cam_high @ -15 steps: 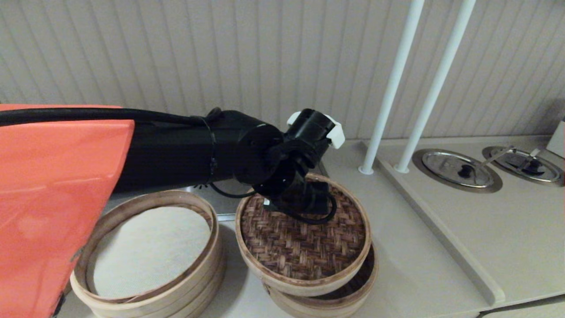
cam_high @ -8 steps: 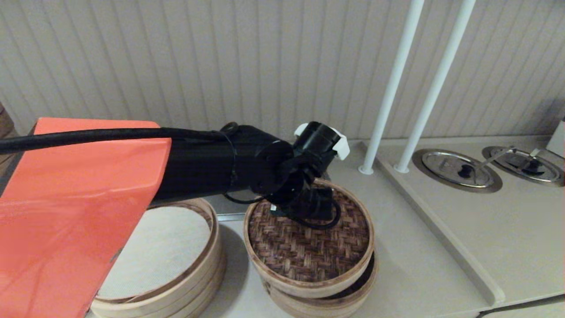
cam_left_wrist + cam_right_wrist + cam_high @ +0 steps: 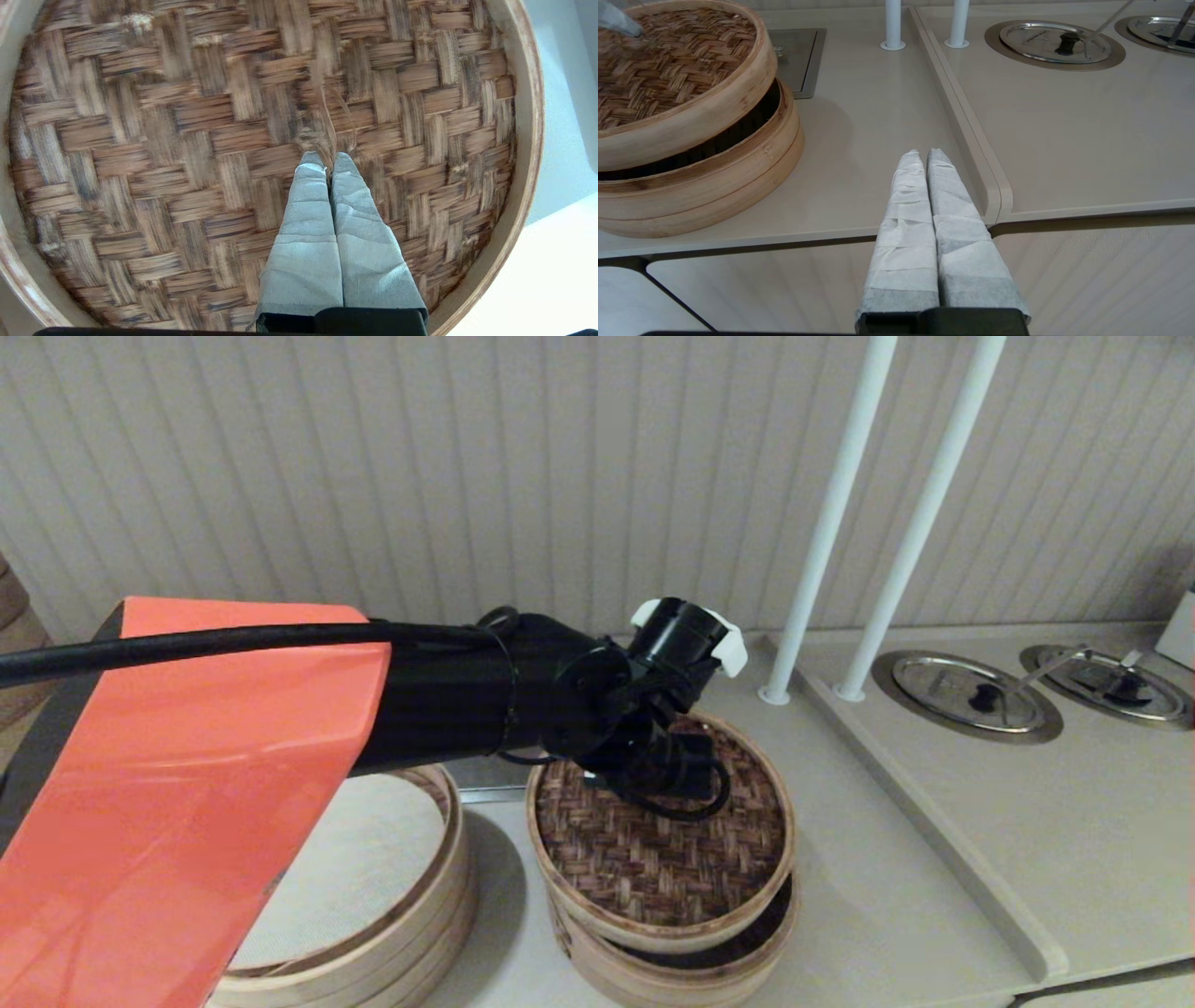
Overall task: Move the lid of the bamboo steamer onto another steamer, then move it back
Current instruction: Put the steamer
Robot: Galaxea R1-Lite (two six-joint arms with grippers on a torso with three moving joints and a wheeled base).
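Next, my left gripper lets go of the bamboo steamer lid squarely on the low basket at the centre front (image 3: 678, 857).
The bamboo steamer lid (image 3: 667, 868), brown woven top with a pale rim, hangs tilted just above another steamer (image 3: 686, 973), a low basket at the centre front. A dark gap shows between them on the right side. My left gripper (image 3: 329, 158) is shut on the small loop at the middle of the lid (image 3: 187, 140); in the head view the wrist hides its fingers. The right wrist view shows the lid (image 3: 668, 60) raised over the basket (image 3: 714, 186). My right gripper (image 3: 923, 156) is shut with nothing in it, low near the counter's front edge.
A basket with a white liner (image 3: 455, 859) stands left of the steamer, partly behind my orange left arm. Two white poles (image 3: 822, 541) rise at the back. A raised counter step (image 3: 934, 840) runs on the right, with two metal pot lids (image 3: 966, 695) set into it.
My left arm has carried the lid down and a little to the right. The gap between lid and basket has narrowed. The right arm has not moved.
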